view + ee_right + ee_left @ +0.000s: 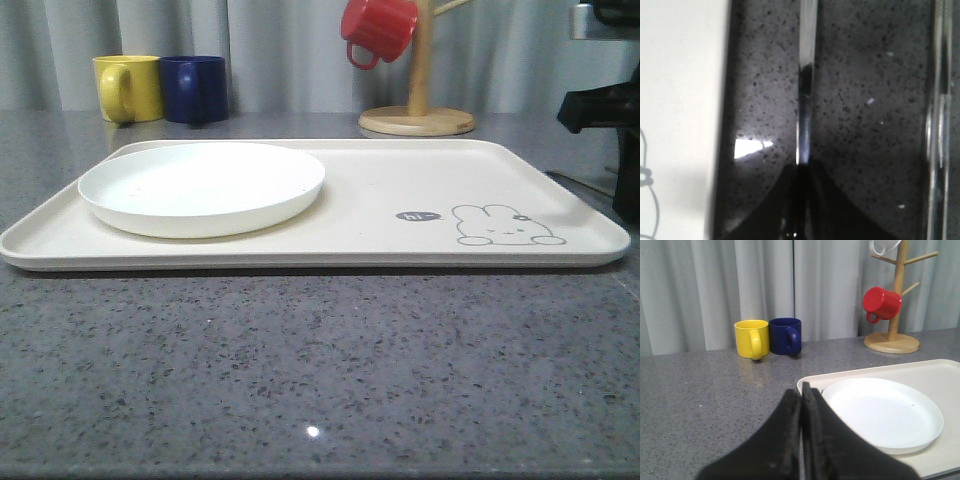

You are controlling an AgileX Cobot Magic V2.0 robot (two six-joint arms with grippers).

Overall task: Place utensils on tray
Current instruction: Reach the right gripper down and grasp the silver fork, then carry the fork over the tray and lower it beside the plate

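Next, my right gripper sets the metal utensil down on the tray (389, 199) between the white plate and the rabbit drawing.
The cream tray (400, 160) with a grey rabbit drawing lies across the grey counter, and a round white plate (200, 188) rests on its left half. My left gripper (801, 390) is shut and holds nothing. It hovers by the tray's (812, 381) near-left corner, close to the plate (885, 412). My right gripper (801, 167) is shut on the slim handle of a shiny metal utensil (806, 75), low over the counter beside the tray's (680, 100) edge. The utensil's head is out of view. A second metal utensil (936, 125) lies on the counter further from the tray.
A yellow mug (128, 88) and a blue mug (195, 88) stand behind the tray's left end. A wooden mug tree (418, 110) with a red mug (378, 30) stands behind the tray. Dark parts of my right arm (605, 110) show at the far right.
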